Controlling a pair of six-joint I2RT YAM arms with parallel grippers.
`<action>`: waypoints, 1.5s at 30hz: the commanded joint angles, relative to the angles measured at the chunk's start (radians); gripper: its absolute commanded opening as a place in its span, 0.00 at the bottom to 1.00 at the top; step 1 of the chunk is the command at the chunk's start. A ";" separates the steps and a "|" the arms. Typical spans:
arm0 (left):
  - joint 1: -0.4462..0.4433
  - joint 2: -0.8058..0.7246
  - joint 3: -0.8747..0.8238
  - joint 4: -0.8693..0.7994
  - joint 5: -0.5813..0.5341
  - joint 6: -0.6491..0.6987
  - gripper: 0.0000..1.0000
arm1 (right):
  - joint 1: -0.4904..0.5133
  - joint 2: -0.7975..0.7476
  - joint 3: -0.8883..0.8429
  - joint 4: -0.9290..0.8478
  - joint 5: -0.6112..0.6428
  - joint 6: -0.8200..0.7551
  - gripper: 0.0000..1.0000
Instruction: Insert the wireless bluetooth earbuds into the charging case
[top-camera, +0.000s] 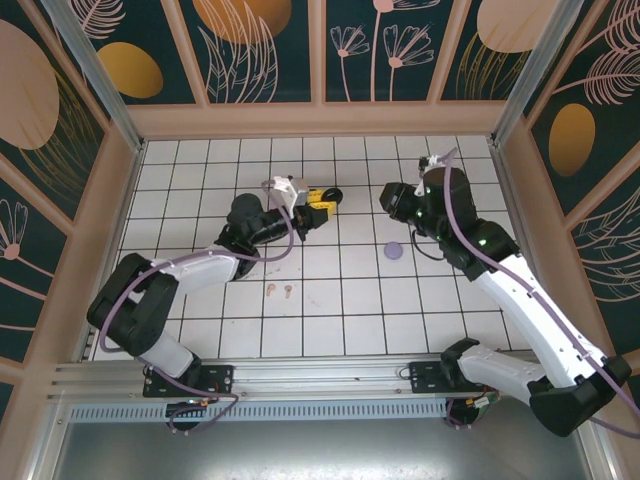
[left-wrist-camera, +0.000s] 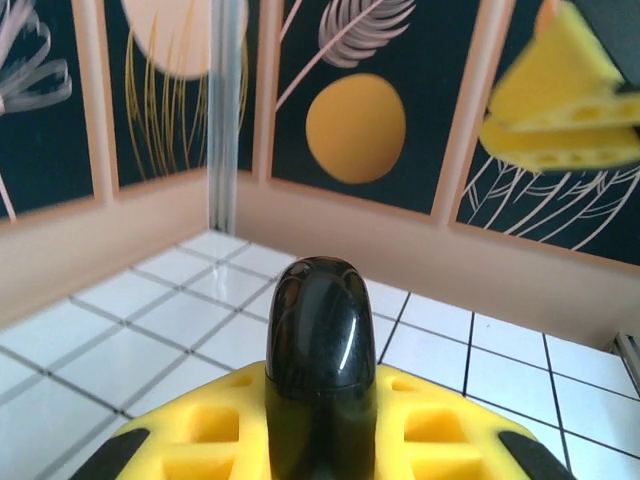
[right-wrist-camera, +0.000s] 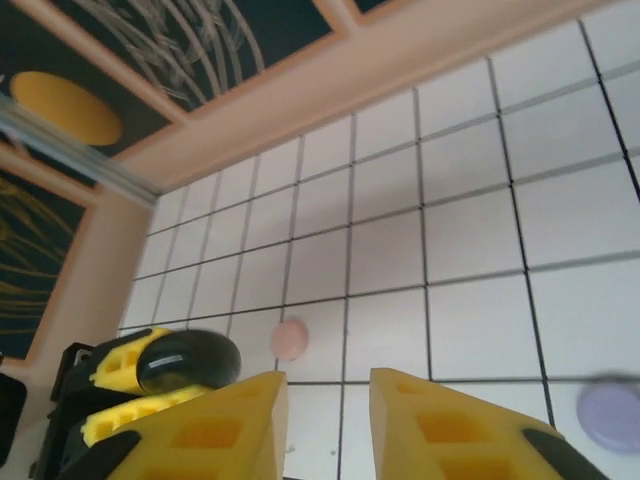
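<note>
Next, my left gripper lets go of the glossy black charging case on the white tiles (top-camera: 373, 251) close beside the lavender disc.
My left gripper (top-camera: 318, 200) is shut on a glossy black charging case (top-camera: 331, 196), held above the tiles near the middle back. The case (left-wrist-camera: 320, 340) stands upright between the yellow fingers (left-wrist-camera: 200, 430), with a thin seam across it. In the right wrist view it (right-wrist-camera: 186, 360) sits at the lower left. My right gripper (top-camera: 392, 200) hovers just right of it, its jaws (right-wrist-camera: 326, 425) open with nothing between them. Two tiny pink earbuds (top-camera: 279, 291) lie on the tiles near the left arm's forearm.
A lavender disc-shaped case (top-camera: 394, 250) lies on the floor below the right gripper, also seen as the lavender disc (right-wrist-camera: 612, 415). A pink disc-shaped case (right-wrist-camera: 290, 340) lies flat on a tile close to the black case. Patterned walls enclose the tiled floor on three sides.
</note>
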 joint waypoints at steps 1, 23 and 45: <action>-0.027 0.075 0.052 -0.071 -0.061 -0.197 0.00 | 0.001 -0.008 -0.083 0.027 0.090 0.051 0.40; -0.229 0.492 0.302 -0.292 -0.302 -0.735 0.06 | 0.001 -0.111 -0.167 0.031 0.133 0.049 0.52; -0.258 0.522 0.317 -0.366 -0.344 -0.747 0.57 | 0.001 -0.076 -0.106 0.045 0.100 0.013 0.63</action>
